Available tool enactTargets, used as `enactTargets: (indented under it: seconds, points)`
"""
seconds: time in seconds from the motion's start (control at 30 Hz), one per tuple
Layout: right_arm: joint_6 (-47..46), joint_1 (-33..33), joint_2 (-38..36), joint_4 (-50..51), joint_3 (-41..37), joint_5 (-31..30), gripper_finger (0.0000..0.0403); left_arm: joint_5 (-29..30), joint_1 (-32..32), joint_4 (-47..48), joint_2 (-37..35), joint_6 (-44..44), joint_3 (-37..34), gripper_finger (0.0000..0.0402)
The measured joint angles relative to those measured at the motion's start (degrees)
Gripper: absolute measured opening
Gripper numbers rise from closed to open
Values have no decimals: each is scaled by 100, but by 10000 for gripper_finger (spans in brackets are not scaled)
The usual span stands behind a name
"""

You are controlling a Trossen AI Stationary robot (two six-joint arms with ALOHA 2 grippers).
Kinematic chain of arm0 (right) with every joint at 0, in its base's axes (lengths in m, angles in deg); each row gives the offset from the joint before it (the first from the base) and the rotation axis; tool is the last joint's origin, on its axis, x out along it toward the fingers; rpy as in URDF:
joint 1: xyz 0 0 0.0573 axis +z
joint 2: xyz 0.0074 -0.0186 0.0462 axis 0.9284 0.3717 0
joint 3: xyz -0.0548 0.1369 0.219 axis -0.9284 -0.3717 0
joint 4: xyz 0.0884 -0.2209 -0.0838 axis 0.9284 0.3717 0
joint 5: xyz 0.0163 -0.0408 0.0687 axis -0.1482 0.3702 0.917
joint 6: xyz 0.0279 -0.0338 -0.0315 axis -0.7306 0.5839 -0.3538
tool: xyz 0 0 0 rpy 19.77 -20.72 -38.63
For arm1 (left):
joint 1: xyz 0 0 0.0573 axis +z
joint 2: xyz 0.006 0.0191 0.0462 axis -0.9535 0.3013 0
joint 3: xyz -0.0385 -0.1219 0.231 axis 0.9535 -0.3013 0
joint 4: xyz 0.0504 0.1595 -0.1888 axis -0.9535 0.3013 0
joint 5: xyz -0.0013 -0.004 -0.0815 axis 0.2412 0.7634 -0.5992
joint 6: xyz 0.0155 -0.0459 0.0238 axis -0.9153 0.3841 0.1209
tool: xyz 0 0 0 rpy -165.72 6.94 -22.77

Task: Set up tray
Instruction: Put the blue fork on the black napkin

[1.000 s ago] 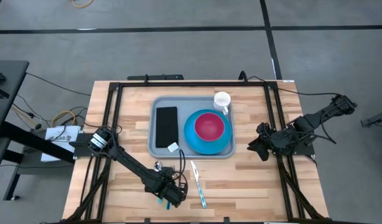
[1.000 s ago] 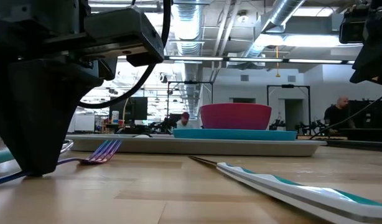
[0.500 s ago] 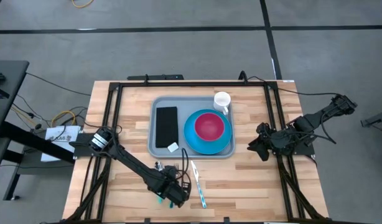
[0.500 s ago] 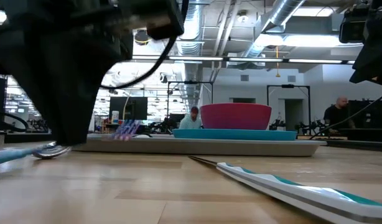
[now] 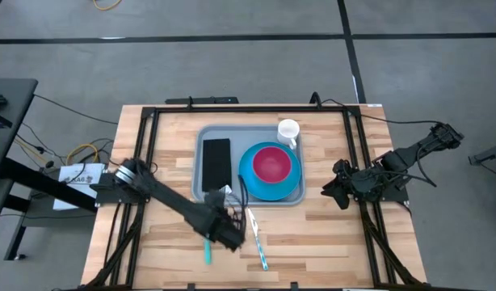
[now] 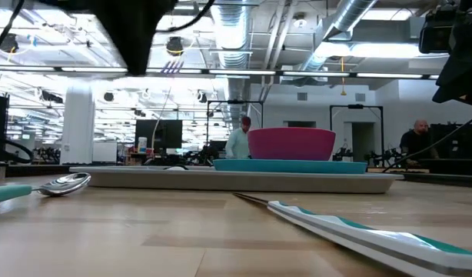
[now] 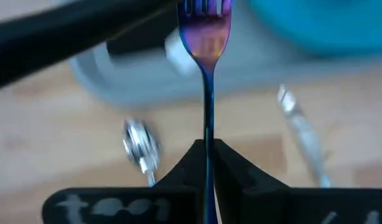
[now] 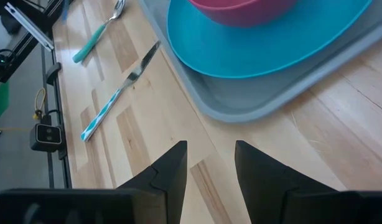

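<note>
I should release the fork from my left gripper lengthwise on the black napkin's half farther from the blue plate (image 5: 209, 164).
My left gripper (image 7: 207, 148) is shut on an iridescent purple fork (image 7: 205, 43). In the high view it (image 5: 229, 220) hovers above the wood just near of the grey-blue tray (image 5: 203, 192). The fork's tines (image 6: 172, 67) show high up in the low view. On the tray are a black napkin (image 5: 216, 162), a blue plate (image 5: 292, 184) with a red bowl (image 5: 271, 162), and a white cup (image 5: 288, 130). A teal-handled spoon (image 5: 206, 250) and a knife (image 5: 257, 242) lie flat on the table. My right gripper (image 8: 210, 163) waits open, right of the tray. My left gripper pinches the fork's handle (image 7: 208, 134) between its two fingers. The fingers point down across the handle, and the tines (image 7: 203, 7) point away from the wrist toward the tray. The fork is lifted clear of the table.
A small white item (image 5: 224, 191) lies on the tray's near left corner. A black frame (image 5: 143, 162) runs along the table's edges. Bare wood shows right of the knife and between the tray and my right arm (image 5: 369, 182). People stand far off in the room (image 6: 240, 142).
My left gripper has risen from the table with the fork and moved toward the far edge, up to the tray's near rim. The fork, which rested on the table, is now lifted clear. The spoon stays on the wood.
</note>
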Motion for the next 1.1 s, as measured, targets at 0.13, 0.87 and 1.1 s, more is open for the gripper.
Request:
enactTargets:
  seconds: [0.13,0.87,1.1]
  points:
    - [0,0,-1,2,0,2,127,535,434,288,-710,-449,-117,0]
    - [-63,4,-7,205,0,25,127,-1021,3278,-3884,-4066,-3048,-5454,0]
    - [-239,-14,-7,265,0,14,127,-1284,4011,-4920,-3891,-3908,-5747,0]
